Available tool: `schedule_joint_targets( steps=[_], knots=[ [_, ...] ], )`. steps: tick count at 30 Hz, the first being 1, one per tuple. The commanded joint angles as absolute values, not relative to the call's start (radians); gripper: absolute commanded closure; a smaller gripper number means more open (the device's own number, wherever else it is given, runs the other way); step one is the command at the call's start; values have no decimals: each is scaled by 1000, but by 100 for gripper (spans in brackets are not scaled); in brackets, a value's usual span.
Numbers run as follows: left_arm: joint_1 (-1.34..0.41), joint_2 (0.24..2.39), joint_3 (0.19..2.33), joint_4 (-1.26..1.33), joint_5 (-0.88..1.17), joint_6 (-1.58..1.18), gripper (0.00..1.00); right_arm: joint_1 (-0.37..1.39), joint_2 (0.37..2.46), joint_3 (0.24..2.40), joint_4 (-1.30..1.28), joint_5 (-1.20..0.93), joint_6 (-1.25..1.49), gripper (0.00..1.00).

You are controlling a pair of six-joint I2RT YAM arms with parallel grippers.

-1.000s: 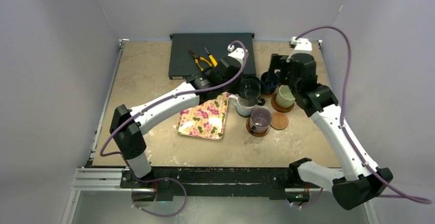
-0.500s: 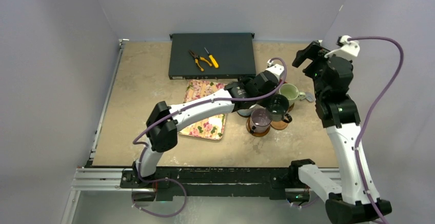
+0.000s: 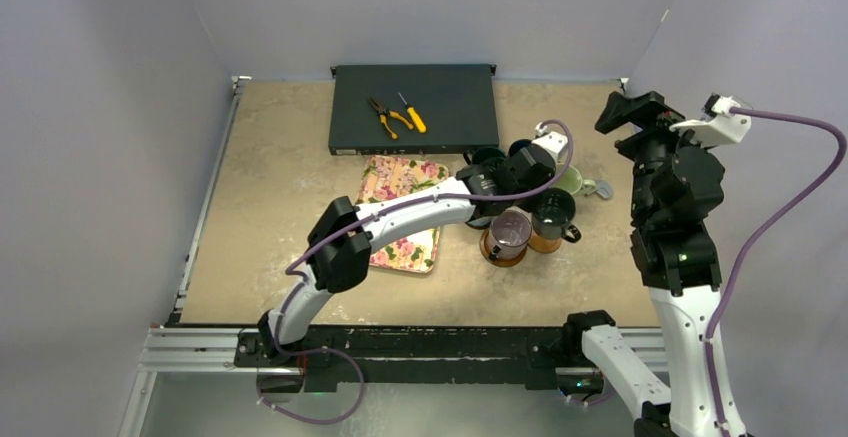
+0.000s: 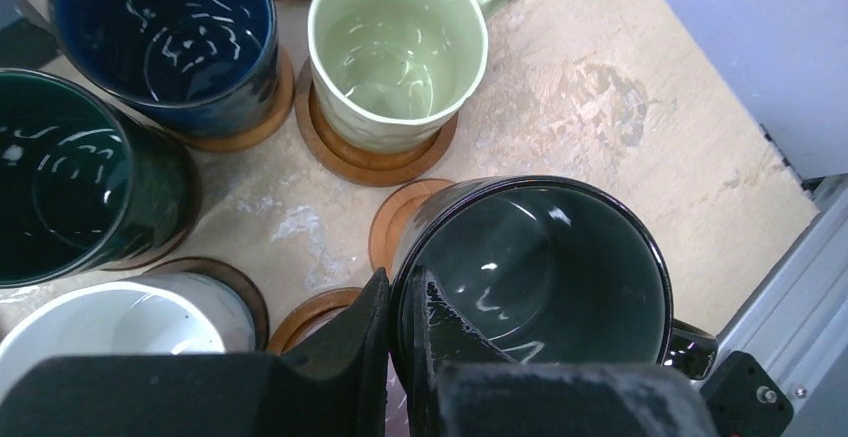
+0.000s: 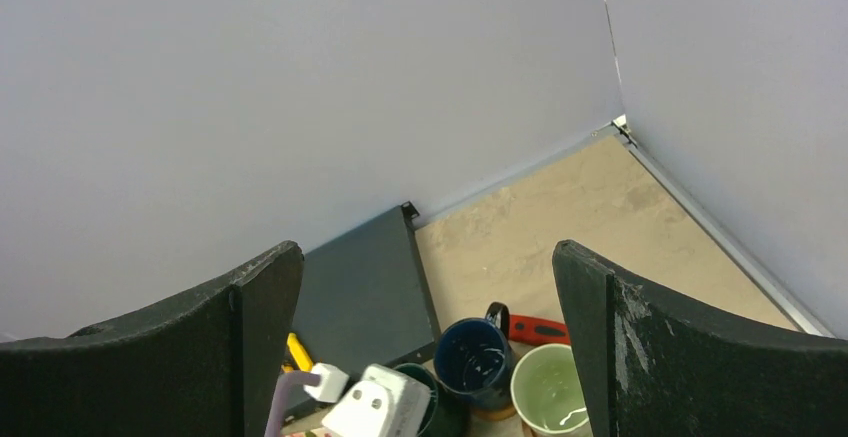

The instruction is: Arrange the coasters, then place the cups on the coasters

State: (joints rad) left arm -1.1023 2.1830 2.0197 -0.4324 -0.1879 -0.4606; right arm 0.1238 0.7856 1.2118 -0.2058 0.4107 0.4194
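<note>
My left gripper is going to release the dark grey-black cup on the light tan coaster (image 3: 547, 235) (image 4: 443, 249) that sits beside the purplish cup. The dark grey-black cup is over that coaster now.
My left gripper (image 4: 405, 282) is shut on the rim of the dark grey-black cup (image 4: 540, 267), one finger inside and one outside. That cup (image 3: 552, 212) hangs over a light tan coaster (image 4: 393, 219); whether it rests on it I cannot tell. The pale green cup (image 4: 395, 47) stands on a reddish-brown coaster (image 4: 360, 162). The navy cup (image 4: 165, 32), the dark teal cup (image 4: 70, 187) and the white cup (image 4: 120, 322) each stand on a coaster. The purplish cup (image 3: 508, 229) stands left of the black one. My right gripper (image 5: 425, 252) is open and empty, raised high at the right (image 3: 630, 112).
A floral tray (image 3: 400, 212) lies left of the cups. A black box (image 3: 440, 107) at the back carries pliers (image 3: 392, 114) and a screwdriver (image 3: 412, 112). A red-handled tool (image 5: 535, 329) lies behind the pale green cup. Walls close in at the back and right.
My left arm has carried the dark grey-black cup right and forward to the tan coaster. My right arm has lifted away from the cups and swung up to the right.
</note>
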Motion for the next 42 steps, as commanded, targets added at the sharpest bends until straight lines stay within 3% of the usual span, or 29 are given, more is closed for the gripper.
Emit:
schedule_joint_targets(
  steps=[1, 42],
  knots=[
    [-1116, 2184, 2080, -330, -175, -479, 100, 121, 769, 1201, -147, 424, 419, 2],
    [-1120, 2376, 2202, -393, -246, -474, 100, 121, 757, 1186, -156, 348, 412, 2]
  ],
)
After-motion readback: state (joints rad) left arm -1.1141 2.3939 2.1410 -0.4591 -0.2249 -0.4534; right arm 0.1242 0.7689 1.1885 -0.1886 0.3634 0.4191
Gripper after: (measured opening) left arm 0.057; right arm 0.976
